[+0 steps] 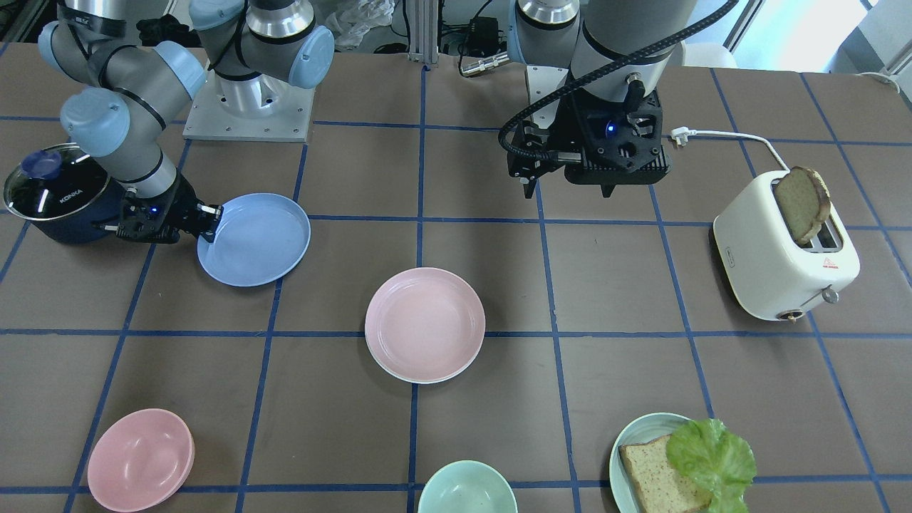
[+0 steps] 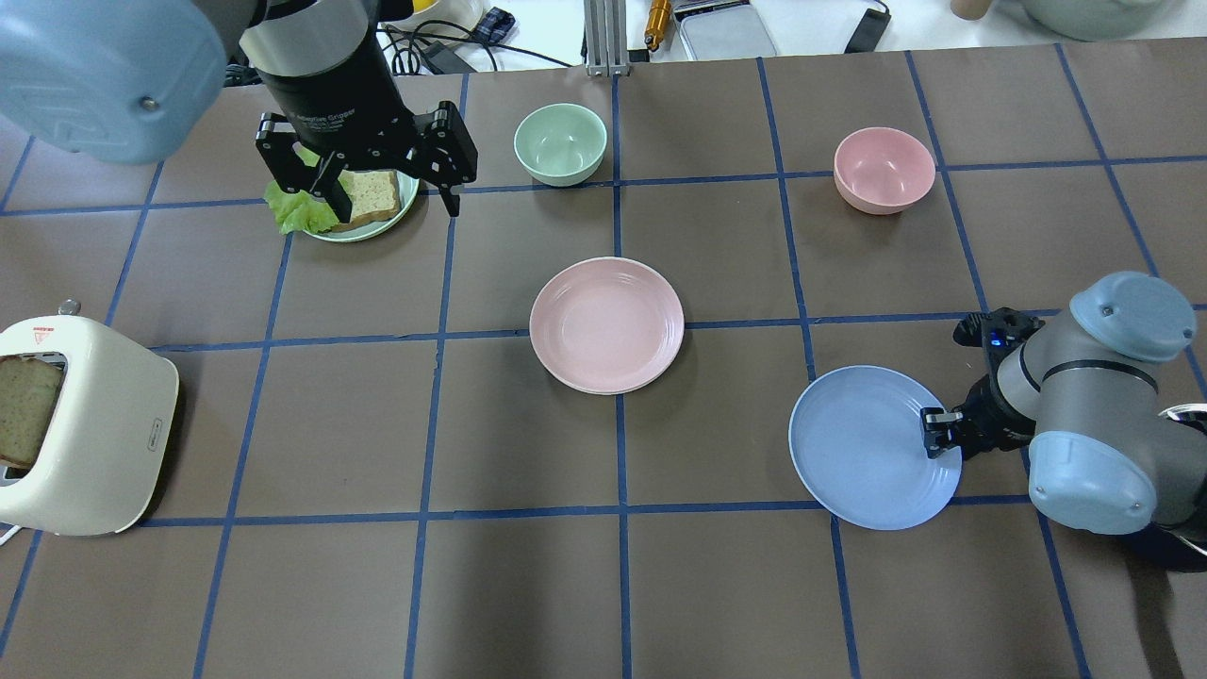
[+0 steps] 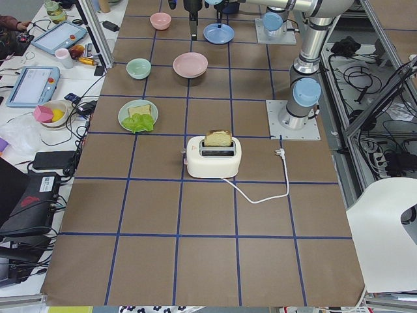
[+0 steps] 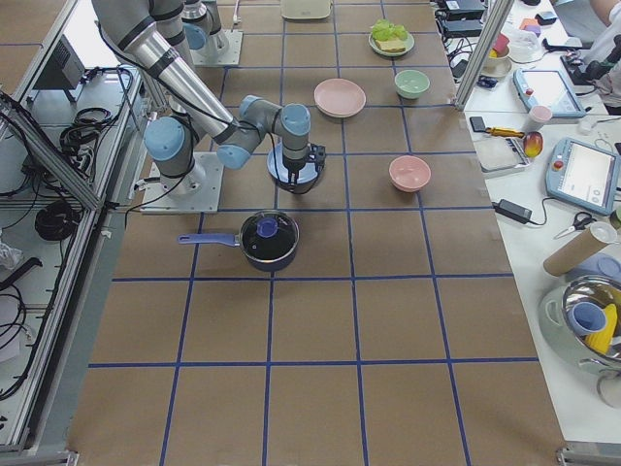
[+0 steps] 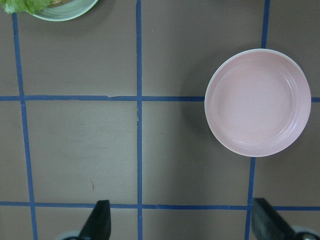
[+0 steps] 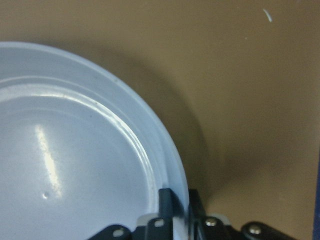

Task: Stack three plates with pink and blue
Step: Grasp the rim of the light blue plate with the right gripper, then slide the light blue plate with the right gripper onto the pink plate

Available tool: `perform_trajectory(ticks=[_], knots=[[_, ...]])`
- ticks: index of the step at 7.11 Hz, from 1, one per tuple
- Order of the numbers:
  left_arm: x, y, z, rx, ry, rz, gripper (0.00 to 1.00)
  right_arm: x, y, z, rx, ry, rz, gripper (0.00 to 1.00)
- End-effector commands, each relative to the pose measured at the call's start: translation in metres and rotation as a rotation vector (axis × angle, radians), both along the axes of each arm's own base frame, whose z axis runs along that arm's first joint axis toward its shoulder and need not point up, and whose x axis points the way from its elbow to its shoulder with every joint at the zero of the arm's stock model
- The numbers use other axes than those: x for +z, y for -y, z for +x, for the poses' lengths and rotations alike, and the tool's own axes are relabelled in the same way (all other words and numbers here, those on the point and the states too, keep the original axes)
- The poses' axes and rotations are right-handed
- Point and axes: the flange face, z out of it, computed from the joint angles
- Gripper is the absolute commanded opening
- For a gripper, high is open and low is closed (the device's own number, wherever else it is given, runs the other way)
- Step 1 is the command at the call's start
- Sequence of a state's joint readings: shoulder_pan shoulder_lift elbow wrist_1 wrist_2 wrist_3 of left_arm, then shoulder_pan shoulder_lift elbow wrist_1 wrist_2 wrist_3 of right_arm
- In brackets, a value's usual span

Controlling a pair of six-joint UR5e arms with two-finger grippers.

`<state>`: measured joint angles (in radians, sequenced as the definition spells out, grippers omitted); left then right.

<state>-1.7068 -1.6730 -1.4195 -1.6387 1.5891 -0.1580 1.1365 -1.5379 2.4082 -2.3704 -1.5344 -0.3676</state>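
Observation:
My right gripper should set the light blue plate down on top of the pale pink plate (image 1: pixel 424 324) and let go of it.
The pale pink plate (image 1: pixel 425 324) sits at the table's middle. The pink plate also shows in the left wrist view (image 5: pixel 257 102). The light blue plate (image 1: pixel 256 239) lies apart from it, on my right side. My right gripper (image 1: pixel 206 222) is shut on its rim, as the right wrist view shows (image 6: pixel 175 202), and a shadow lies under that edge. My left gripper (image 1: pixel 570 191) is open and empty, high above the table and away from the pink plate.
A white toaster (image 1: pixel 773 267) with a bread slice stands on my left side. A pale green plate (image 1: pixel 630 445) with bread and lettuce, a green bowl (image 1: pixel 467 490) and a pink bowl (image 1: pixel 139 459) stand along the far edge. A lidded dark pot (image 1: pixel 46 192) is behind my right gripper.

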Motion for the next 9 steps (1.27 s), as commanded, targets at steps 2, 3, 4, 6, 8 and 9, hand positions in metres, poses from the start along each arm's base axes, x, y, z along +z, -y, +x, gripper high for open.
perform_trajectory(ticks=[2, 3, 4, 6, 8, 9], knots=[[0.017, -0.008, -0.001, -0.02, -0.014, -0.038, 1.0, 0.005, 0.003, 0.0, -0.003, 0.006, -0.02, 0.0], [0.021, -0.01, -0.002, -0.03, -0.02, -0.054, 1.0, 0.016, 0.013, 0.004, -0.004, 0.038, -0.066, 0.0], [0.022, -0.011, -0.002, -0.03, -0.02, -0.056, 1.0, 0.032, 0.03, 0.003, -0.006, 0.089, -0.07, 0.0], [0.027, -0.011, -0.001, -0.03, -0.018, -0.079, 1.0, 0.056, 0.066, 0.006, 0.001, 0.219, -0.081, 0.0], [0.03, -0.011, -0.001, -0.03, -0.015, -0.094, 1.0, 0.063, 0.109, 0.032, 0.04, 0.282, -0.095, 0.0], [0.03, -0.011, -0.001, -0.03, -0.018, -0.095, 1.0, 0.082, 0.126, 0.053, 0.034, 0.3, -0.093, 0.0]])
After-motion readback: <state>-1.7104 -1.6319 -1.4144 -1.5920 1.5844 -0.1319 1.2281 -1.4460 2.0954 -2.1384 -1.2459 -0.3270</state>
